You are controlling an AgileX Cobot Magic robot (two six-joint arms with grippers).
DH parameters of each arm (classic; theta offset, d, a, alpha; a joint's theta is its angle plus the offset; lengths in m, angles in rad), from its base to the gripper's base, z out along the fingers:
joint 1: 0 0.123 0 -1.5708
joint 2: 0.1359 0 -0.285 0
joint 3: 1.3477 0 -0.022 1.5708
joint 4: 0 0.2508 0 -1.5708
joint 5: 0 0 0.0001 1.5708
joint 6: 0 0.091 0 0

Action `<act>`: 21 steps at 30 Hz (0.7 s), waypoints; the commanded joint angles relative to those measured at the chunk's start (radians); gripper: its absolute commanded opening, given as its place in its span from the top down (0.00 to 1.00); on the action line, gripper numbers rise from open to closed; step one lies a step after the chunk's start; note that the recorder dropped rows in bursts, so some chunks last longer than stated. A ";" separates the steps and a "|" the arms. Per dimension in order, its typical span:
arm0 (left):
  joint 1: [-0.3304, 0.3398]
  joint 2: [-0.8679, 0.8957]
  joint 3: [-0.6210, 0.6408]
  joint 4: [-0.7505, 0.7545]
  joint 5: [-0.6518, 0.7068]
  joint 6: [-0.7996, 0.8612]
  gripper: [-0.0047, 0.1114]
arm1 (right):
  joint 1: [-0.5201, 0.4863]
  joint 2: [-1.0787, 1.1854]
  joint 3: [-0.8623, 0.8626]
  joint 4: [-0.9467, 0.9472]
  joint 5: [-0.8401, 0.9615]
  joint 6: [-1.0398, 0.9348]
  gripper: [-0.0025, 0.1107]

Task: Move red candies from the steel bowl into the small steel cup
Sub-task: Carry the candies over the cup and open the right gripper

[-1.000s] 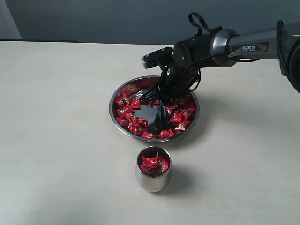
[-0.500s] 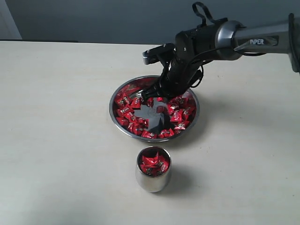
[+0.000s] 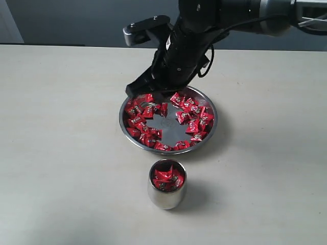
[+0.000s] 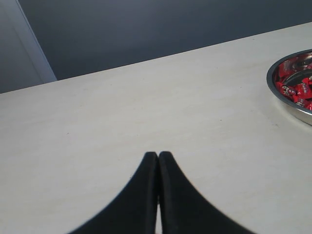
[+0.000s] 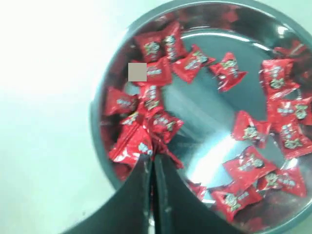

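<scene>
My right gripper will let go of the red candy on top of the candies inside the small steel cup (image 3: 165,169), toward the bowl.
The steel bowl (image 3: 213,126) sits mid-table with many red candies (image 3: 193,125) ringed round its bare, shiny bottom. My right gripper (image 3: 137,91) hangs above the bowl's left part, lifted off the candies. Its jaws (image 5: 152,158) are shut on the wrapper of a red candy (image 5: 132,146) that dangles at the tips. The small steel cup (image 3: 166,195) stands upright in front of the bowl with several red candies (image 3: 167,178) inside. My left gripper (image 4: 158,155) is shut with nothing in it, low over bare table, with the bowl's rim (image 4: 287,105) off to one side.
A pale tabletop (image 3: 61,153) surrounds the bowl and cup. A dark wall (image 3: 76,20) runs along its far edge. The right arm's body (image 3: 184,46) looms over the bowl's far side.
The right gripper shut down among the candies, then rose and swung left over the bowl with a candy pinched at its tips. The bowl's bottom now shows uncovered.
</scene>
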 commanded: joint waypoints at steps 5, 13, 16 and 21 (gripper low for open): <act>0.000 -0.004 -0.001 0.000 -0.007 -0.005 0.96 | 0.097 -0.139 0.089 0.002 0.148 -0.023 0.98; 0.000 -0.004 -0.001 0.000 -0.007 -0.005 0.96 | 0.099 -0.221 0.314 0.052 0.073 -0.034 0.98; 0.000 -0.004 -0.001 0.000 -0.007 -0.005 0.96 | 0.099 -0.216 0.355 0.102 0.021 -0.095 0.98; 0.000 -0.004 -0.001 0.000 -0.007 -0.005 0.96 | 0.099 -0.183 0.382 0.134 -0.018 -0.120 0.98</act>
